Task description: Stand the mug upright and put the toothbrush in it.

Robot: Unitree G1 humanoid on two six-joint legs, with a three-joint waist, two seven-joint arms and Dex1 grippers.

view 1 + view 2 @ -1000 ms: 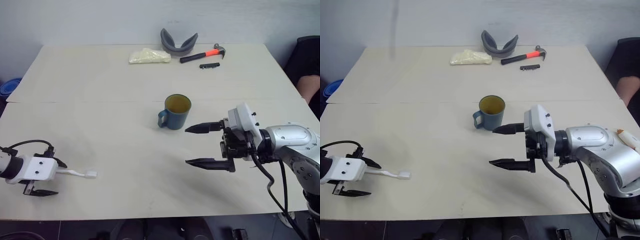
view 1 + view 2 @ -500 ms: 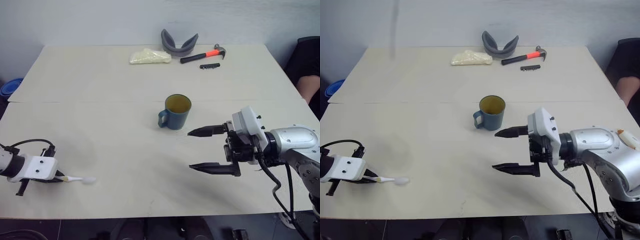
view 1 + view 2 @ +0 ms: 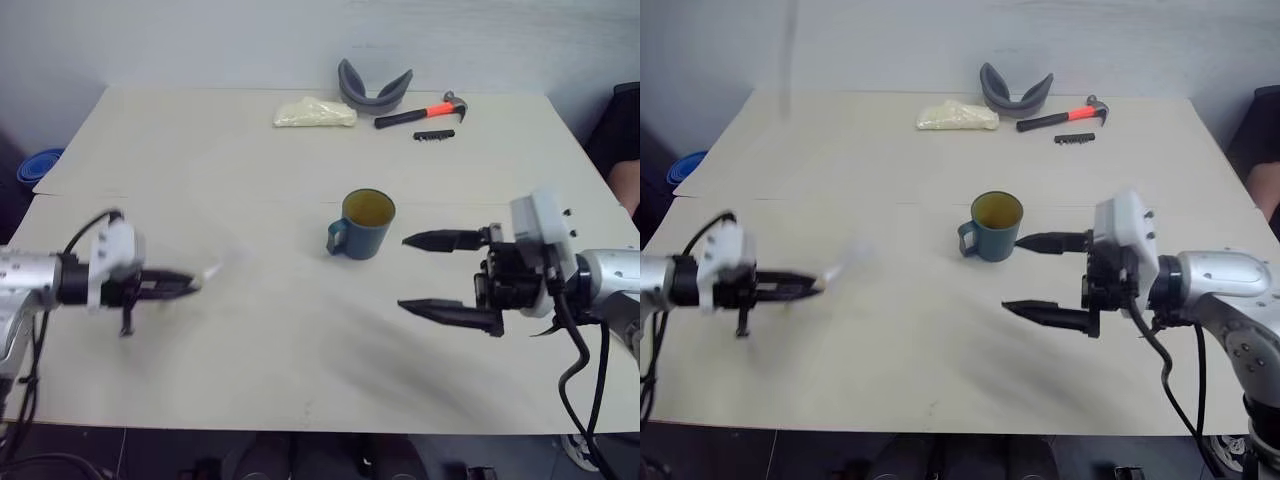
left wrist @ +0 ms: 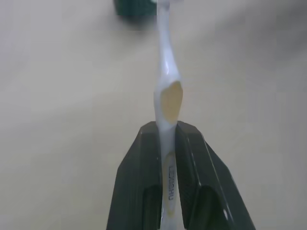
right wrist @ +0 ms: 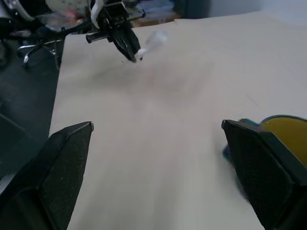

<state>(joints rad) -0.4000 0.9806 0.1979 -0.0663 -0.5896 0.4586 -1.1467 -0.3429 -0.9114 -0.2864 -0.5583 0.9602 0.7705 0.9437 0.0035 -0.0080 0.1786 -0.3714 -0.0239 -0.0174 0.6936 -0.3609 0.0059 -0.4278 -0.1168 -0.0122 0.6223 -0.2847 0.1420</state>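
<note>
The robot's left gripper will release the toothbrush inside the dark teal mug, so it leans against the mug's rim [image 3: 388, 211] opposite the mug's handle.
The dark teal mug [image 3: 362, 226] stands upright at the middle of the table [image 3: 200, 160], handle toward my left side, its yellowish inside showing. My left gripper [image 3: 185, 284] is raised off the table at the left, shut on the white toothbrush [image 4: 165, 103], whose head [image 3: 210, 271] sticks out toward the mug. In the left wrist view the handle runs up between the two black fingers [image 4: 139, 182]. My right gripper [image 3: 440, 275] hovers open just right of the mug, with nothing between its fingers [image 5: 57, 167].
At the table's far edge lie a pale yellow bag [image 3: 314, 112], a grey curved piece [image 3: 373, 89], a red-handled hammer [image 3: 420, 110] and a small black strip [image 3: 432, 135]. A blue object [image 3: 38, 165] sits beyond the table's left side.
My left gripper closed on the toothbrush, lifted it off the table and swung it up and rightward toward the mug. The right gripper stayed open, drifting slightly. The camera view shifted.
</note>
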